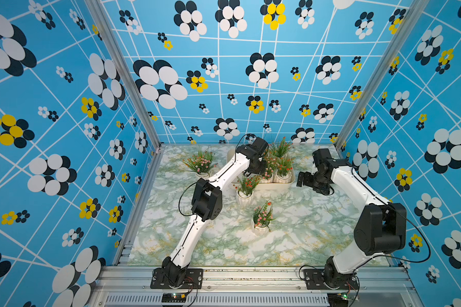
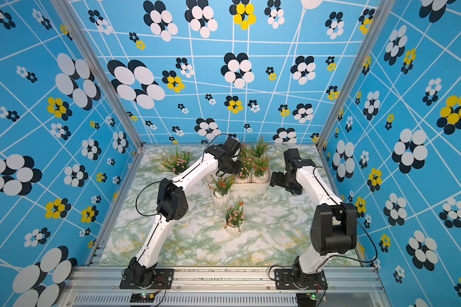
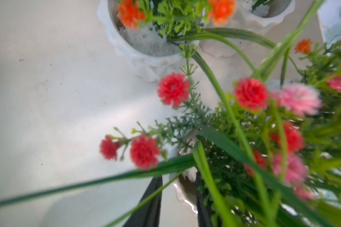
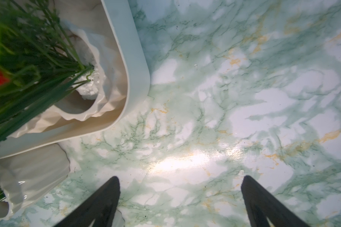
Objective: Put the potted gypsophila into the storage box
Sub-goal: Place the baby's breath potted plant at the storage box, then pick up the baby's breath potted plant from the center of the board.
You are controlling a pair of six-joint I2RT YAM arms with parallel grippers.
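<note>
The potted gypsophila stands alone in the middle of the table. Next, my right gripper goes to it and closes on its pot's rim (image 1: 269, 223), on the side facing my right arm.
The cream storage box (image 1: 264, 185) (image 2: 246, 186) stands at the back middle of the marble table and holds several white pots of gypsophila. My left gripper (image 1: 258, 171) (image 3: 178, 177) reaches down into the box. Its dark fingers (image 3: 154, 196) stand a little apart on either side of the rim of a potted gypsophila (image 3: 185, 186) with red and pink blooms. The pot rests on the box floor (image 3: 57, 98), and a gap shows between one finger and the rim. My right gripper (image 1: 301, 179) (image 4: 181, 177) hovers wide open and holds nothing, over the table beside the box's right end (image 4: 134, 59).
Three more potted plants stand outside the box: one at the back left (image 1: 201, 163), one against the box's front wall (image 1: 246, 192), one mid-table (image 1: 262, 219). Patterned blue walls close in the left, back and right sides.
</note>
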